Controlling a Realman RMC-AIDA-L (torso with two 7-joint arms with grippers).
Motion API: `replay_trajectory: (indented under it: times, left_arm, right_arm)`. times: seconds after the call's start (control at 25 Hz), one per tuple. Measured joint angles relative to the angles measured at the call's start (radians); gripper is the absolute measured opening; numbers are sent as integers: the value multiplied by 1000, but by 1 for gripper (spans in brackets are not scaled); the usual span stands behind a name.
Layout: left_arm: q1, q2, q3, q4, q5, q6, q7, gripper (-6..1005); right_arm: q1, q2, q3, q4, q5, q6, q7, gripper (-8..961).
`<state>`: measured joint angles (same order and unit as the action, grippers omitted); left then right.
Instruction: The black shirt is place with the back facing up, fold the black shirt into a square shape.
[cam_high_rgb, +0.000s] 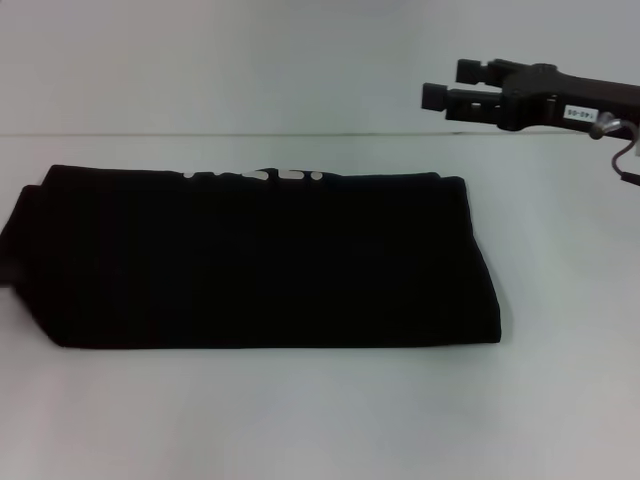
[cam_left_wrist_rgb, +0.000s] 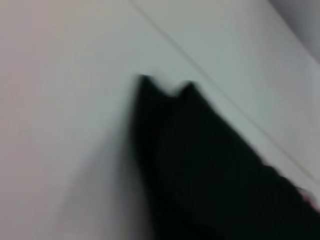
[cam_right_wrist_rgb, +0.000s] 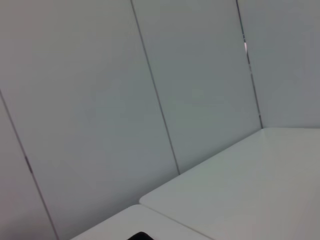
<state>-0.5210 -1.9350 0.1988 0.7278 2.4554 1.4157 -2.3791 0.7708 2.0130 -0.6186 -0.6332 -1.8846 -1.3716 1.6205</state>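
My left gripper should release the end of the black shirt on the shirt's far corner (cam_high_rgb: 464, 193) nearest my right gripper.
The black shirt (cam_high_rgb: 260, 265) lies on the white table (cam_high_rgb: 560, 300), folded into a long flat band running left to right. A few bits of white lettering (cam_high_rgb: 250, 175) peek out along its far edge. In the left wrist view one end of the black shirt (cam_left_wrist_rgb: 200, 165) shows with two small points of cloth sticking out. My right gripper (cam_high_rgb: 442, 84) hangs in the air beyond the shirt's far right corner, apart from it, fingers pointing left, open with nothing between them. My left gripper just shows at the left edge of the head view, holding the shirt's left end.
The table's far edge (cam_high_rgb: 300, 135) meets a pale panelled wall (cam_right_wrist_rgb: 150, 90). Bare white table surface lies in front of the shirt and to its right.
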Motion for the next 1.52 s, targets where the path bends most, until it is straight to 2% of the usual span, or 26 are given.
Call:
replay_trajectory:
  times: [0.2,0.24,0.32,0.36,0.4,0.44,0.56,0.68,0.76,0.8,0.88,0.92,1.0,1.04,1.2,1.36,1.44,1.52]
  left_arm:
    - [-158,17,40,-112,-3,36,4,24]
    - [-205,18,58,-152,-3,32,7,24]
    - [-205,18,58,-152,-3,32,7,24]
    - [-266,12,73,-194,-4,25,15,24]
    - [-385,-28,90,-253,-4,6,33,24]
    - [-431,-54,95,-267,-5,-8,38,24]
    - [-506,-120,101,-274,-14,-46,46,23]
    - [-567,-208,105,-277,-51,-111,51,23]
    - [-585,-234,106,-337,-109,-191,87,23]
    - [-588,-237,104,-382,-145,-239,119,23]
    - [-577,-236,79,-536,-239,-344,223,23]
    - [-554,-239,46,-628,-304,-399,327,31]
    - [-537,-241,18,-668,-335,-412,389,46]
    - [-491,-243,-61,-756,-384,-414,549,53]
    - [-443,-242,-109,-801,-383,-373,640,144]
    - [-437,-240,-88,-810,-381,-332,640,255]
    - [-425,-235,-45,-780,-379,-223,639,322]
    - [-415,-233,-26,-753,-378,-179,637,399]
  right_arm:
    - [-32,-16,41,-3,2,10,-34,912]
    - [-42,-21,53,-6,2,9,-41,912]
    - [-61,-30,77,-17,2,15,-47,912]
    - [-73,-35,90,-26,2,15,-48,912]
    - [-83,-39,102,-34,2,16,-48,912]
    - [-92,-44,113,-42,2,16,-47,912]
    - [-124,-66,160,-55,3,19,-46,912]
    - [-148,-93,186,-55,3,18,-48,912]
    - [-159,-110,192,-55,3,17,-50,912]
    - [-166,-123,195,-56,2,14,-51,912]
    - [-168,-129,194,-56,0,14,-51,911]
    - [-170,-136,190,-56,-7,16,-51,911]
    - [-170,-137,187,-58,-10,19,-51,911]
    - [-170,-137,183,-59,-14,19,-51,911]
    - [-160,-133,179,-61,-61,23,-33,911]
    - [-150,-131,176,-59,-103,27,25,911]
    - [-145,-134,170,-62,-120,25,79,911]
    - [-140,-143,153,-62,-139,24,150,911]
